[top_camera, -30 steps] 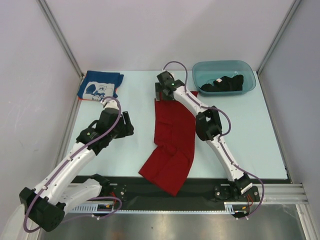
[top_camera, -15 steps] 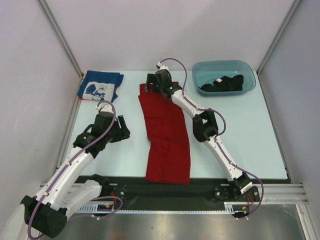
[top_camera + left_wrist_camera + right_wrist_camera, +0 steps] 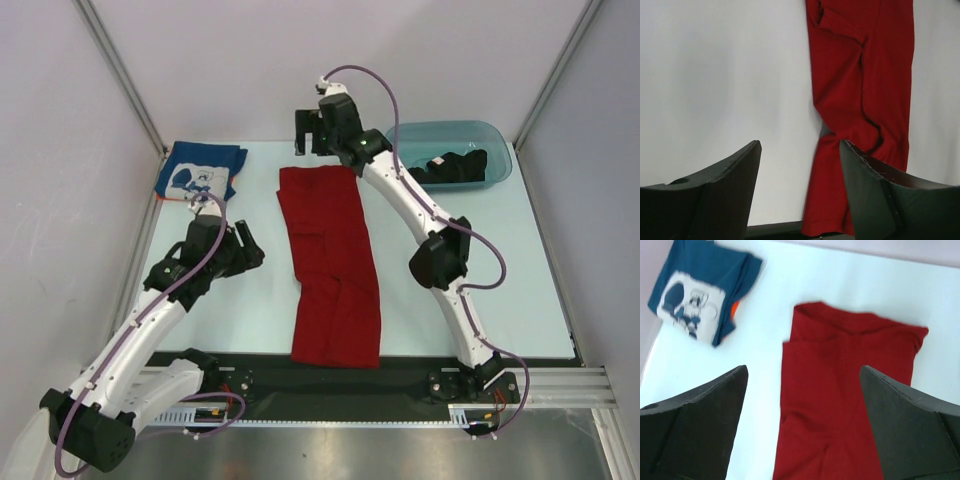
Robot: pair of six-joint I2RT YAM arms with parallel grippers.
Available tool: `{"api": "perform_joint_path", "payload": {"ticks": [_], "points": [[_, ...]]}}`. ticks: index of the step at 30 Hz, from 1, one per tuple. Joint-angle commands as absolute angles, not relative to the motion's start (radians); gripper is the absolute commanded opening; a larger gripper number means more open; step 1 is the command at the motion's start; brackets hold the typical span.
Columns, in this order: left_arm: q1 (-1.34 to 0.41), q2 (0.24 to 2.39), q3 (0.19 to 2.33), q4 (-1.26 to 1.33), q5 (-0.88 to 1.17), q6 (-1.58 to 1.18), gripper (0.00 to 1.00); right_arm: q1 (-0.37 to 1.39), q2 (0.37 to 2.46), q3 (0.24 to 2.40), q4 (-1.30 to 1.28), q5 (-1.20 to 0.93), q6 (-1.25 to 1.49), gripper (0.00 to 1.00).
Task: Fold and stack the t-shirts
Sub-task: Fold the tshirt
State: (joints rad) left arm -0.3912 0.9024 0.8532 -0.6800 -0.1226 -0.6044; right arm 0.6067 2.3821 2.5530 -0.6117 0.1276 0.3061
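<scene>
I should move my left gripper to the red t-shirt next and close it on its near hem corner (image 3: 294,359) (image 3: 804,232), on the side toward the blue t-shirt.
The red t-shirt (image 3: 332,265) lies flat as a long, narrow strip from the table's far middle to the near edge; it also shows as red t-shirt (image 3: 860,90) and red t-shirt (image 3: 850,400). My right gripper (image 3: 308,137) hangs open above its far collar end, holding nothing; the right gripper (image 3: 804,371) looks at a slant on the cloth. My left gripper (image 3: 251,248) stands open just left of the shirt; the left gripper (image 3: 800,145) has bare table between its jaws. A folded blue t-shirt (image 3: 200,172) with a white print lies far left. A black t-shirt (image 3: 447,165) sits crumpled in the tub.
The teal plastic tub (image 3: 490,135) stands at the far right corner. A black rail (image 3: 400,380) runs along the near edge, under the red shirt's hem. The blue t-shirt (image 3: 700,295) lies left of the red shirt's collar, with bare table between them.
My right gripper pulled the red shirt's far end left and straightened it, then let go and rose toward the back. The left gripper shifted slightly.
</scene>
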Motion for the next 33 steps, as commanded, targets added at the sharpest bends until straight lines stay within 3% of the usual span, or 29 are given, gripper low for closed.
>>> {"api": "perform_joint_path", "payload": {"ticks": [1,11,20,33], "points": [[-0.387,0.913,0.903,-0.643,-0.097,-0.637,0.70,0.672,2.342,2.507,-0.831,0.231,0.238,1.00],[-0.385,0.874,0.865,-0.649,-0.100,-0.670,0.69,0.756,2.353,2.436,-0.966,0.344,0.341,1.00],[-0.387,0.822,0.815,-0.670,-0.094,-0.686,0.69,0.742,2.419,2.324,-0.861,0.299,0.338,1.00],[-0.387,0.801,0.716,-0.629,-0.025,-0.726,0.70,0.695,2.608,2.417,-0.761,0.250,0.318,0.99]]}}
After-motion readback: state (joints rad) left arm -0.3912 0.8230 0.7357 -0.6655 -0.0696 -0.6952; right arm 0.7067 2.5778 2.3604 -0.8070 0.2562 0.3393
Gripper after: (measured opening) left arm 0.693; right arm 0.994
